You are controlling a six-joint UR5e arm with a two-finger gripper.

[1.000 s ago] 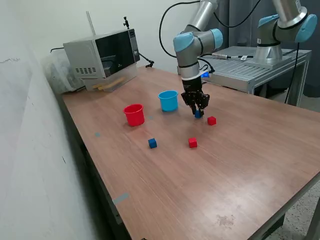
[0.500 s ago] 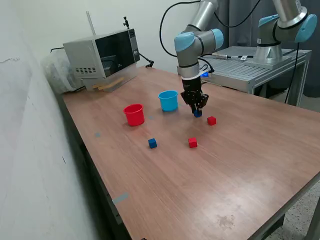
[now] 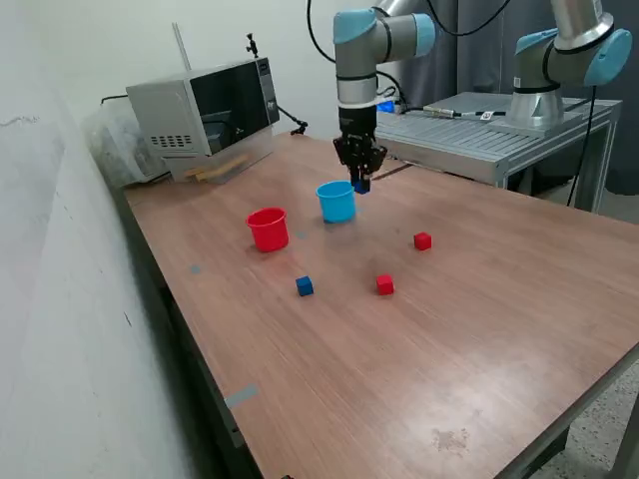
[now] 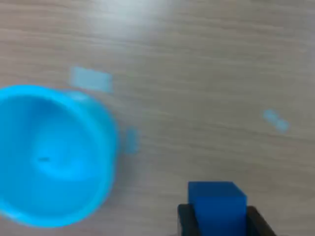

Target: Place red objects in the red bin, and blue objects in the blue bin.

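Observation:
I need to drop the dark-blue cube from my gripper into the empty blue bin [image 3: 337, 209] [image 4: 44, 138] from above its rim. The cube is now just above and to the side of that bin.
My gripper [image 3: 359, 183] hangs in the air just beside the light-blue bin [image 3: 336, 201], shut on a dark-blue cube [image 4: 217, 203]. In the wrist view the cube sits between the two black fingers [image 4: 186, 220], with the blue bin [image 4: 51, 155] open and empty beside it. The red bin [image 3: 268, 229] stands to the exterior view's left of the blue one. On the table lie a second blue cube [image 3: 305, 286] and two red cubes [image 3: 384, 284] [image 3: 422, 240].
A microwave [image 3: 205, 112] stands at the back of the wooden table [image 3: 419, 359]. A second robot arm [image 3: 559, 55] is mounted on a metal bench [image 3: 479, 125] behind. A wall lies along the exterior view's left.
The gripper has lifted the blue cube off the table near a red cube and carried it up and toward the exterior view's left, to just beside the blue bin.

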